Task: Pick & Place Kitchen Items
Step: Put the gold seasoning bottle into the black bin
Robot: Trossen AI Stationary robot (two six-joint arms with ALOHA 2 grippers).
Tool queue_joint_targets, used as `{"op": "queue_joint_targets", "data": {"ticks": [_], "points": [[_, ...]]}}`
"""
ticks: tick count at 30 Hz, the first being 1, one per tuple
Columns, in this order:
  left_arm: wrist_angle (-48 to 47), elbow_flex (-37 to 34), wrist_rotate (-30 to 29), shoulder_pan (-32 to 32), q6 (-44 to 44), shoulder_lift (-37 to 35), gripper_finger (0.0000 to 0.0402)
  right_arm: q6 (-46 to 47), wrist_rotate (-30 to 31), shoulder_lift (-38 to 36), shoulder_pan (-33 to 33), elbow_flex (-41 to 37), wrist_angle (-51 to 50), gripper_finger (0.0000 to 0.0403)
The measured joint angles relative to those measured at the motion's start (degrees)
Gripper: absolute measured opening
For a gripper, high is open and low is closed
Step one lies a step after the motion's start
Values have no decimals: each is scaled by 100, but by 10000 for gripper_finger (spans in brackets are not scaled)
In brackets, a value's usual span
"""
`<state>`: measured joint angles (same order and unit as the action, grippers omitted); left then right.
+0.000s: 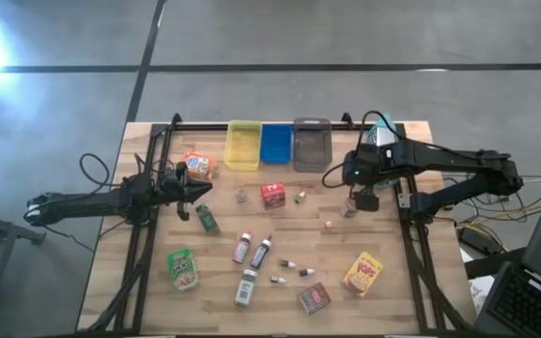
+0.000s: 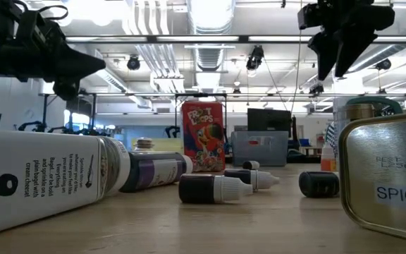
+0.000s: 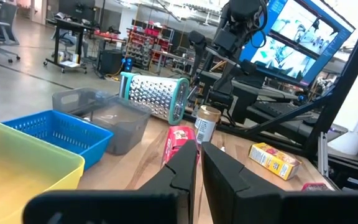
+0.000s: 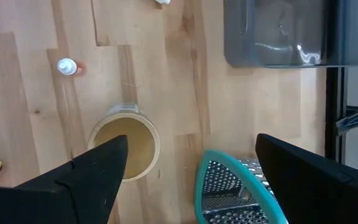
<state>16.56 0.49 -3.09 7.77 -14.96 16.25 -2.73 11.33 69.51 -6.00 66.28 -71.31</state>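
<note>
The sides of the gold-lidded seasoning bottle [image 1: 347, 209] [image 4: 124, 144], which stands upright next to the teal-framed grater, will be gripped by my right gripper.
Many kitchen items lie loose on the wooden table: a red box [image 1: 272, 194], an orange pouch [image 1: 198, 166], a green pouch [image 1: 183, 268], a yellow box [image 1: 363, 273], slim dark bottles [image 1: 252, 249], a white shaker [image 1: 245, 286] and tiny vials [image 1: 289, 267]. A gold-lidded seasoning bottle stands upright at the right. My right gripper [image 4: 191, 143] hangs open above the table, pointing down, beside and over the gold-lidded bottle without touching it. My left gripper [image 3: 197, 168] is shut, level above the table's left part [image 1: 195, 192], holding nothing.
Yellow [image 1: 243, 145], blue [image 1: 275, 143] and grey [image 1: 312, 143] trays stand in a row at the far edge. A teal-framed grater [image 4: 235, 186] lies just under my right gripper, near the grey tray [image 4: 278, 31]. A spice tin [image 2: 390, 176] sits near the front edge.
</note>
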Motion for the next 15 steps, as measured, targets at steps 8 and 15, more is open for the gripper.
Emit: {"op": "queue_joint_targets", "data": {"ticks": [8, 15], "points": [[-11, 1, 2, 2, -2, 4, 30, 61, 4, -164, -2, -2, -11, 355], [-9, 2, 0, 0, -2, 4, 30, 65, 2, -144, -1, -20, -31, 355]]}}
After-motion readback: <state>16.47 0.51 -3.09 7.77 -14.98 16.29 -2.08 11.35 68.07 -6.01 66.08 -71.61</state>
